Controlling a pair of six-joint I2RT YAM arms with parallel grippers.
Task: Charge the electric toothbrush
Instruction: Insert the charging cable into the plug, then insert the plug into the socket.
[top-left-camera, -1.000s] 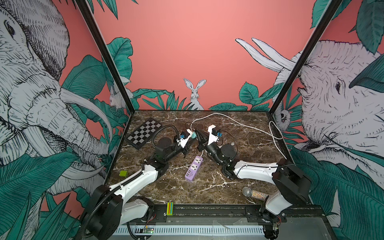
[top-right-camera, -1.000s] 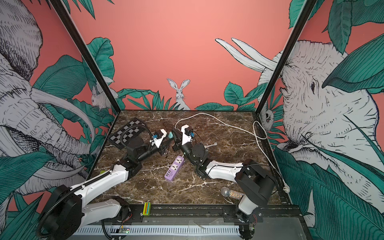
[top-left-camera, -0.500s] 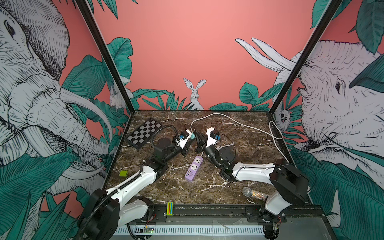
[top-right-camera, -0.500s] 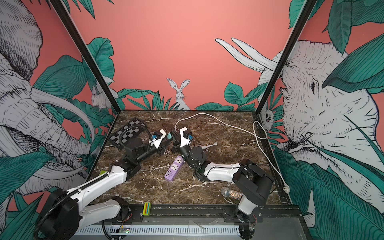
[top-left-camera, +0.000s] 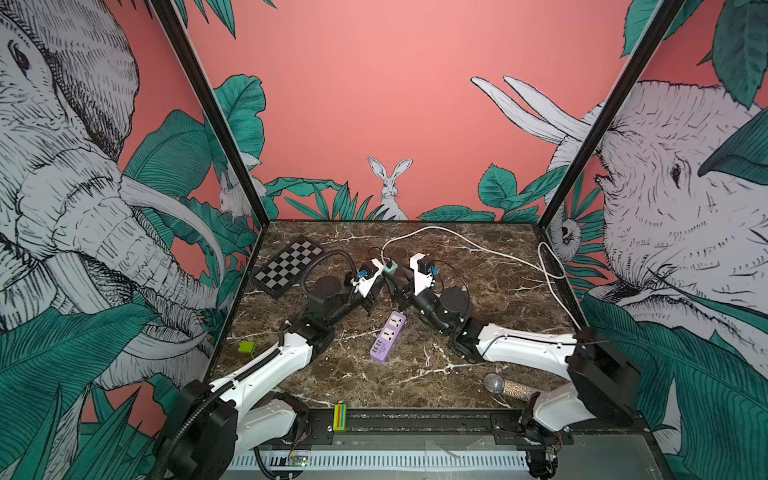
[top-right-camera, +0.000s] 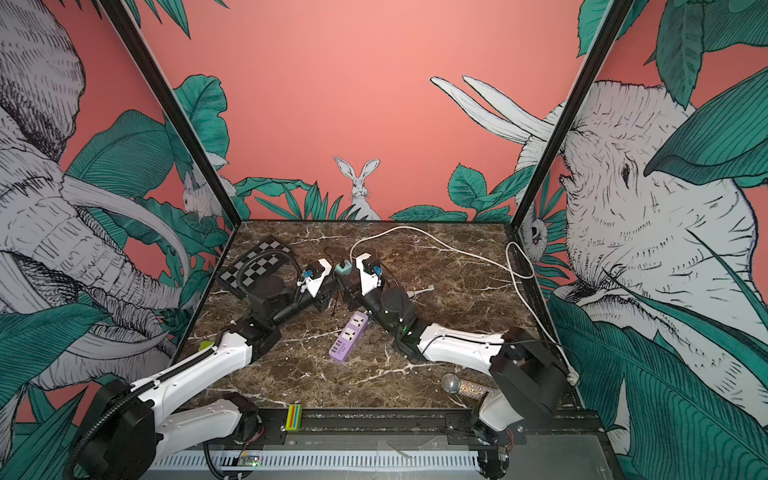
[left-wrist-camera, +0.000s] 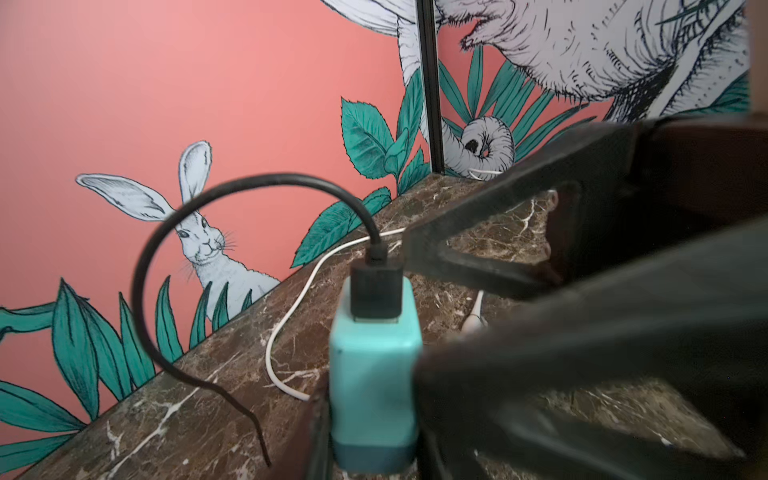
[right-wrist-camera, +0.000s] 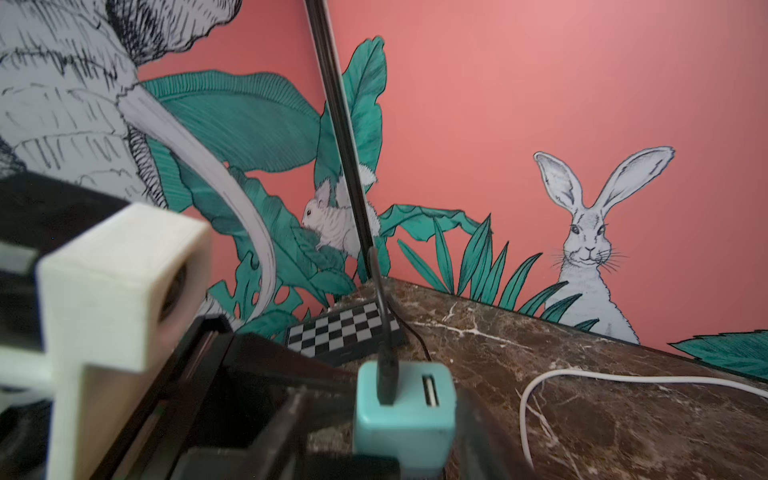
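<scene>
Next, I back my right gripper off, since my left gripper's fingers crowd its fingertip beside the adapter, and take the adapter's loose end (right-wrist-camera: 448, 414) from straight opposite.
The electric toothbrush (top-right-camera: 419, 291) lies on the marble behind my right wrist; only its neck and head show in a top view. My left gripper (top-left-camera: 384, 277) (left-wrist-camera: 372, 419) is shut on a teal charger adapter (left-wrist-camera: 374, 374) (top-left-camera: 390, 269), held above the table's middle. A black cable (left-wrist-camera: 141, 270) is plugged into one of the adapter's two ports. My right gripper (top-left-camera: 397, 279) (right-wrist-camera: 380, 424) faces it from the other side and is open. Its jaws stand on either side of the adapter (right-wrist-camera: 403, 411) with a gap showing.
A purple power strip (top-left-camera: 388, 341) lies just in front of both grippers. A white cable (top-left-camera: 478, 245) runs from the middle to the right wall. A checkerboard (top-left-camera: 289, 266) sits back left, a green block (top-left-camera: 247, 348) front left, a glittery microphone (top-left-camera: 509, 386) front right.
My right gripper has gone from shut to open beside the adapter, and its wrist has edged left. The left gripper has kept its hold and place.
</scene>
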